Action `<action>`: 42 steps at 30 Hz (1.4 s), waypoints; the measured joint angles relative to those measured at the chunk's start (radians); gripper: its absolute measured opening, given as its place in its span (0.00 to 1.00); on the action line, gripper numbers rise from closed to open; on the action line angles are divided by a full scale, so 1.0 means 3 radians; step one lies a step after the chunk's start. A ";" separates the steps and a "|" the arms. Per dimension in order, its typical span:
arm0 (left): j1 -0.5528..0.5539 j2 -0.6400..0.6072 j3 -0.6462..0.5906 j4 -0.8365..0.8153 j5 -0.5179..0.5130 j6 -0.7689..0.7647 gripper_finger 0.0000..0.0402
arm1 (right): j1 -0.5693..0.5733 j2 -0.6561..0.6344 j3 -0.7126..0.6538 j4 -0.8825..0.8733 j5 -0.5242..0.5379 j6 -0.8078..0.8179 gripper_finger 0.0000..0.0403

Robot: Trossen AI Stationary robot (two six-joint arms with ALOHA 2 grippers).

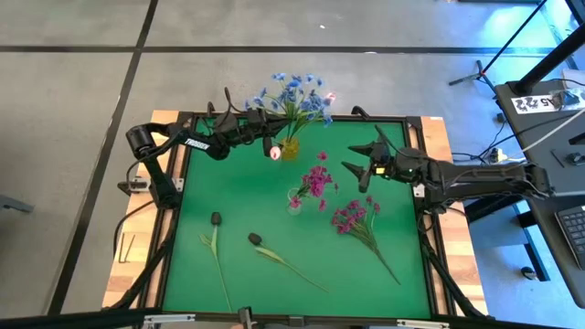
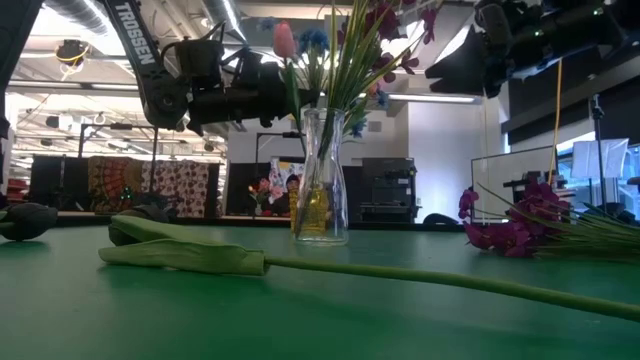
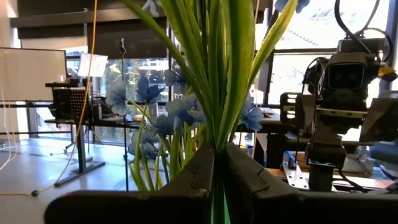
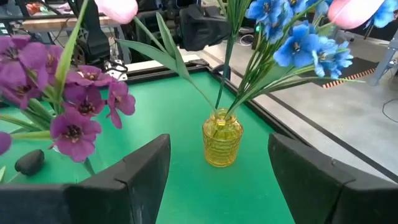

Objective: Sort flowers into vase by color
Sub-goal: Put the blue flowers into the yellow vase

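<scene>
Next, I let go of the blue flower with my left gripper in the yellow vase [image 1: 290, 144] at the far edge of the green mat.
My left gripper [image 1: 267, 139] is at the far middle of the table, beside the yellow vase [image 1: 290, 147], and is shut on a blue flower. The yellow vase [image 4: 222, 137] holds blue flowers [image 4: 298, 37] and two pink buds [image 4: 348, 12]. A clear vase [image 1: 295, 200] in mid-table holds magenta flowers [image 1: 316, 181]. My right gripper [image 1: 358, 170] hovers open to the right of both vases, touching nothing. Two dark-budded flowers [image 1: 216, 220] [image 1: 255, 239] and a magenta bunch [image 1: 355, 217] lie flat on the mat. My left gripper pinches the held blue flower's green stem and leaves [image 3: 217, 155] between its two fingers, which come in level from the table's left, across the stem. The held blue flower stands about upright, with its leaves spreading above the fingers. Whether its lower end is in the yellow vase's mouth, I cannot tell.
A raised black frame [image 1: 274, 117] edges the green mat. The two dark-budded flowers lie across the near part of the table. Bare mat [image 1: 247, 187] shows left of the clear vase and along the near right side.
</scene>
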 joint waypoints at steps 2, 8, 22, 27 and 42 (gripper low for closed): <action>0.0000 0.0000 0.0000 0.0007 0.0000 0.0001 0.03 | 0.0000 0.0048 0.0000 0.0060 0.0000 0.0000 0.67; 0.0000 0.0000 0.0000 0.0009 -0.0001 0.0002 0.03 | 0.0000 0.0098 0.0000 0.0133 -0.0006 -0.0002 0.67; 0.0000 0.0434 0.0266 0.0149 -0.0053 -0.0013 0.03 | 0.0000 0.0098 0.0000 0.0110 -0.0037 -0.0002 0.67; 0.0000 0.0434 0.0266 0.0093 -0.0051 0.0000 0.03 | 0.0000 0.0098 0.0000 0.0111 -0.0037 -0.0004 0.67; 0.0014 0.0406 0.0264 -0.0260 -0.0069 -0.0001 0.09 | 0.0000 0.0098 0.0000 0.0078 -0.0037 -0.0004 0.67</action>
